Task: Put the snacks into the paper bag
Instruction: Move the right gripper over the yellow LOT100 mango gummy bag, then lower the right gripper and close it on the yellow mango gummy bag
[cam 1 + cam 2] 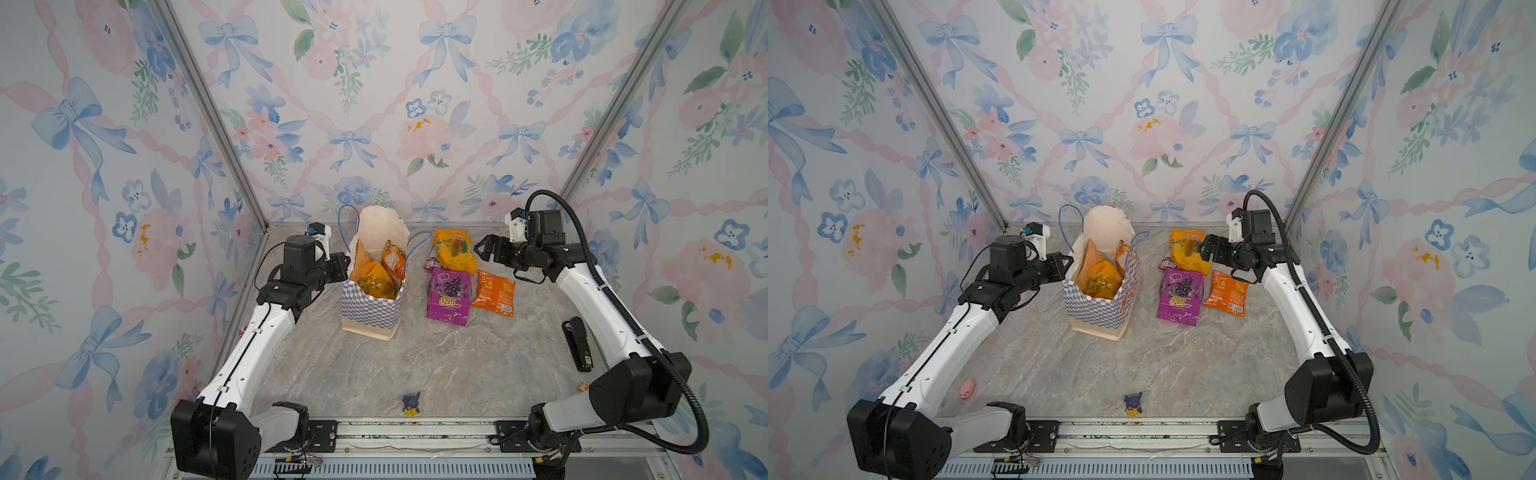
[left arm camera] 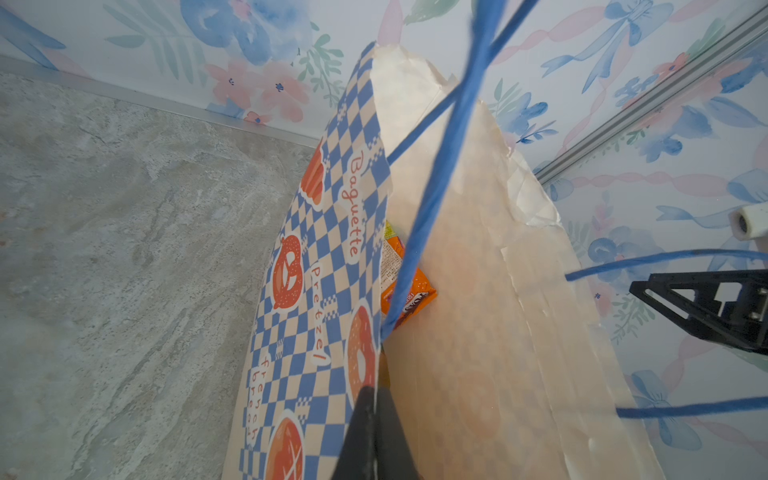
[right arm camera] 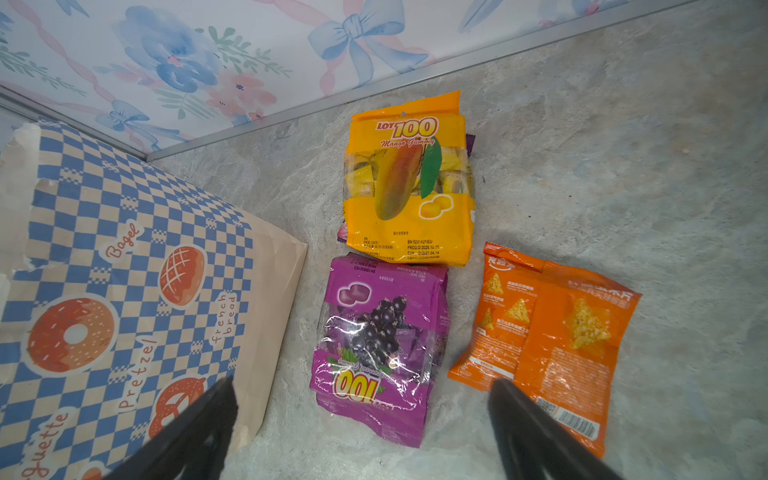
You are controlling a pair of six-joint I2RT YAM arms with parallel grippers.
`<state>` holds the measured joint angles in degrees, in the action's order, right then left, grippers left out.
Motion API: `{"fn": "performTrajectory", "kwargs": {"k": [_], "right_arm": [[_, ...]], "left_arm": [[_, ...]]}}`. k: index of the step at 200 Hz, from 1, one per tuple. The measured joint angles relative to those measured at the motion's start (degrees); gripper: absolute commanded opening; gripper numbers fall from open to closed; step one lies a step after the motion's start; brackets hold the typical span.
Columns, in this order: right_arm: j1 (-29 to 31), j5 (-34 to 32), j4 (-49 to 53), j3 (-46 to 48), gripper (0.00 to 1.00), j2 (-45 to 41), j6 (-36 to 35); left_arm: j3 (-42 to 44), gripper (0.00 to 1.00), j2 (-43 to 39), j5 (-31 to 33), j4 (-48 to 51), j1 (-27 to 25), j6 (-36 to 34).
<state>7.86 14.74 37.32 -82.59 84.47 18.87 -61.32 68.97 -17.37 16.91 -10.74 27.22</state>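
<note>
I need to next close my right gripper on the yellow mango packet's side edge (image 1: 473, 260) (image 3: 468, 197), which is the edge that faces away from the paper bag.
The paper bag (image 1: 372, 311) stands upright left of centre, checkered blue and white, with several orange and yellow snacks (image 1: 378, 274) inside. My left gripper (image 1: 347, 259) is shut on the bag's left rim; in the left wrist view the bag wall (image 2: 316, 249) sits pinched between the fingers (image 2: 361, 419). Four snacks lie right of the bag: a yellow mango packet (image 3: 409, 183), a pink-purple one peeking out from under it, a purple grape packet (image 3: 378, 340) and an orange packet (image 3: 552, 332). My right gripper (image 1: 482, 249) hovers open above them, beside the mango packet (image 1: 455, 249), with nothing between its fingers.
A black oblong device (image 1: 577, 343) lies by the right arm. A tiny purple-and-yellow figurine (image 1: 411, 404) stands near the front edge. A small pink toy (image 1: 966, 387) lies by the left arm. The bag's blue cord handles (image 2: 440, 166) stick up.
</note>
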Motion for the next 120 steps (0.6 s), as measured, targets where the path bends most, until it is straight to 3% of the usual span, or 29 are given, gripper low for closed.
{"fn": "performTrajectory", "kwargs": {"k": [58, 120], "right_arm": [[-0.5, -2.6, 1.3, -0.7, 0.96, 2.2, -2.2], [-3.2, -0.8, 2.0, -7.3, 0.97, 16.5, -2.1]], "left_arm": [[0.0, 0.00, 0.0, 0.0, 0.0, 0.0, 0.0], [0.0, 0.00, 0.0, 0.0, 0.0, -0.1, 0.0]]}}
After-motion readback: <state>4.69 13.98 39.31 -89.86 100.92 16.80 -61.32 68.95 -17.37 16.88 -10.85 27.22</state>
